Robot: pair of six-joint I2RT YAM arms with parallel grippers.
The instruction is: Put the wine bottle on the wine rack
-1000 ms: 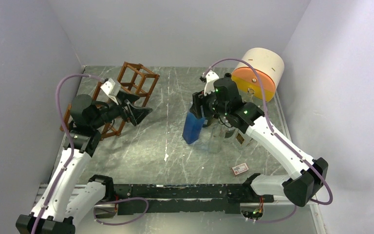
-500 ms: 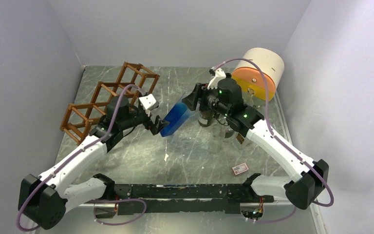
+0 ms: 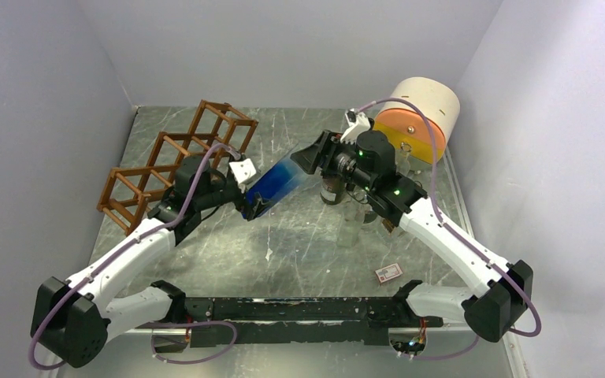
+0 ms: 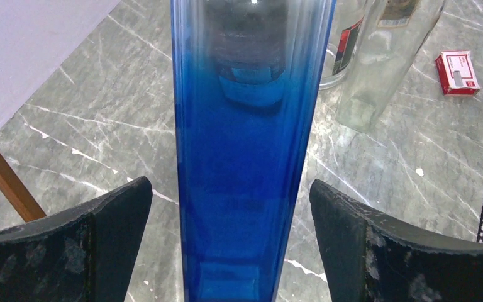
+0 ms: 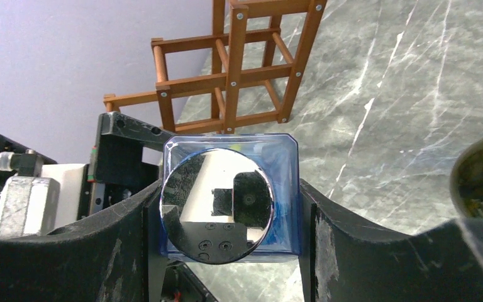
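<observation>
The wine bottle's base points past the wine rack, so I should take and turn it with my left gripper before my right gripper takes the wine bottle's upper half (image 3: 287, 172).
The wine bottle (image 3: 277, 187) is a square blue glass bottle, held slanted above the table with its base pointing left. My right gripper (image 3: 315, 157) is shut on its upper end; in the right wrist view both fingers press the blue sides (image 5: 283, 189) around the mirrored cap. My left gripper (image 3: 250, 201) is open around the base, and in the left wrist view the bottle (image 4: 245, 157) runs between the fingertips with gaps on both sides. The wine rack (image 3: 177, 161), a reddish-brown lattice, stands at the far left behind the left arm and shows in the right wrist view (image 5: 239, 69).
A cream and orange cylinder (image 3: 419, 118) stands at the back right. A dark bottle (image 3: 332, 189) and a clear glass bottle (image 3: 350, 224) stand under the right arm. A small red box (image 3: 388, 272) lies near the front right.
The right gripper has tilted the bottle from upright to slanted, base toward the left. The left arm has swung away from the rack and brought its open jaws around the bottle's base.
</observation>
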